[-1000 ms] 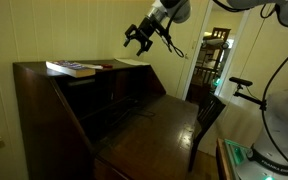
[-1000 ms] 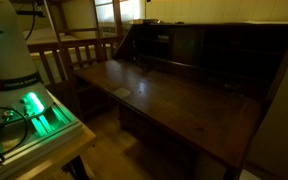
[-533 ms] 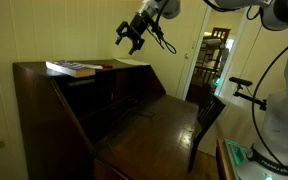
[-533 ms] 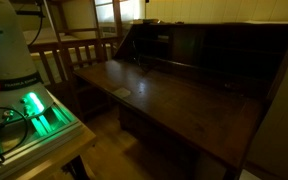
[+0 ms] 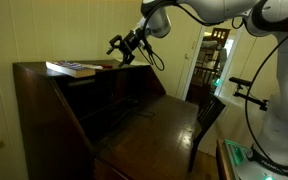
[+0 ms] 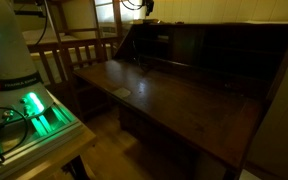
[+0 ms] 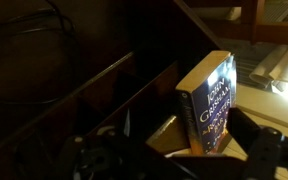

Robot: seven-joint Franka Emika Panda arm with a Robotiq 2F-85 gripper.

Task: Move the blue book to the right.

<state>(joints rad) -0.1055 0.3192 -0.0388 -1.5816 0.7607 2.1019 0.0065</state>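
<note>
The robot's gripper needs to next move to the blue book's spine (image 5: pixel 92 67) (image 7: pixel 189 122) and close there, with its fingers across the book's covers.
The blue book (image 5: pixel 72 68) lies flat on the left part of the dark desk's top (image 5: pixel 29 70). My gripper (image 5: pixel 115 49) hangs open and empty in the air just right of the book, a little above the desk top, pointing towards it. In the wrist view the blue book (image 7: pixel 209 100) is right of the middle, its cover with pale lettering facing me. My dark fingers (image 7: pixel 174 160) spread to either side of it, apart from it. In an exterior view only a bit of my arm (image 6: pixel 142 5) shows at the top edge; the book is only a thin sliver there.
A flat white sheet (image 5: pixel 132 62) lies on the desk top right of the book, under my arm. The desk's fold-down writing flap (image 5: pixel 159 115) is open. A wooden chair (image 5: pixel 216 50) stands behind, and a lit green stand (image 6: pixel 34 105) stands nearby.
My gripper has swung left and down from above the white sheet towards the blue book. The book and the sheet have not moved.
</note>
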